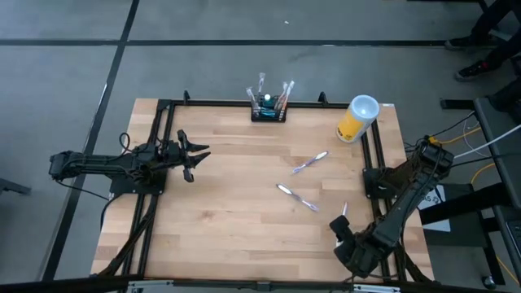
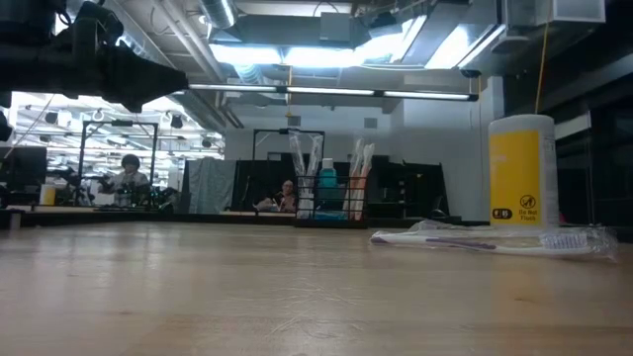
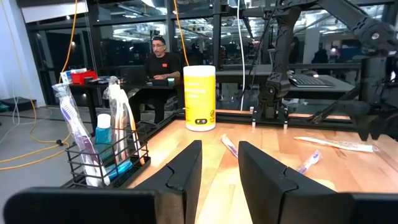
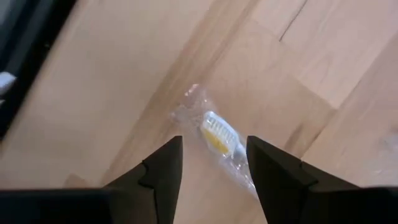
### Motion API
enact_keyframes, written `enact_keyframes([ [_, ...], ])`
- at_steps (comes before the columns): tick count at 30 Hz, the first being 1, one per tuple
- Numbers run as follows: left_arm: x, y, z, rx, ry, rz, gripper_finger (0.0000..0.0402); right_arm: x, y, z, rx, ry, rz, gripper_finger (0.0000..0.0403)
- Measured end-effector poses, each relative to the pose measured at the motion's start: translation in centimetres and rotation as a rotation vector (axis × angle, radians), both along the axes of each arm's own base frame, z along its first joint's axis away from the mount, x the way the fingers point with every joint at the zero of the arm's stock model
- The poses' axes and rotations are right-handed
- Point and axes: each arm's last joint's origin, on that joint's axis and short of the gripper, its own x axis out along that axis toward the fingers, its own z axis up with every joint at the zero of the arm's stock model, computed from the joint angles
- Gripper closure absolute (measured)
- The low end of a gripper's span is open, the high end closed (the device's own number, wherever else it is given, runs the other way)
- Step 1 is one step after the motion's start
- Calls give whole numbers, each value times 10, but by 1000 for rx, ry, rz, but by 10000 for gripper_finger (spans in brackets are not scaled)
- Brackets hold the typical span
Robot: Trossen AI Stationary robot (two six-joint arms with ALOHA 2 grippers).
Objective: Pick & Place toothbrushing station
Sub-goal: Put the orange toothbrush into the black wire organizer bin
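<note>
The nearest wrapped toothbrush slants under one finger, so the robot's right gripper will turn to line up with the toothbrush and close around its bristle end (image 4: 219, 132).
The toothbrushing station (image 1: 268, 108), a small black wire rack holding wrapped toothbrushes and a blue tube, stands at the middle of the table's far edge; it also shows in the low view (image 2: 329, 193) and the left wrist view (image 3: 102, 155). My left gripper (image 1: 195, 156) is open and empty at the table's left side, its fingers (image 3: 186, 171) pointing toward the right. My right gripper (image 1: 339, 225) is open near the front right corner, above a wrapped toothbrush (image 4: 217, 137) that lies flat on the table between its fingers, not touched.
A yellow container with a white rim (image 1: 358, 119) stands at the far right. Two more wrapped toothbrushes (image 1: 309, 163) (image 1: 297, 198) lie flat right of the table's middle. Black frame rails (image 1: 163, 146) run along the left, right and far edges. A person (image 3: 163, 59) sits beyond the table.
</note>
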Motion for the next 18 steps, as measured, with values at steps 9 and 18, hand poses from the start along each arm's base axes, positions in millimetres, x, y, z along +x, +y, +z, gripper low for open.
enact_keyframes([
  [9, 0, 0, 0, 0, 0, 0, 302, -11, -9, -28, 2, -46, -12, 222],
  [18, 0, 0, 0, 0, 0, 0, 302, -4, -10, -29, -29, -192, -53, 227],
])
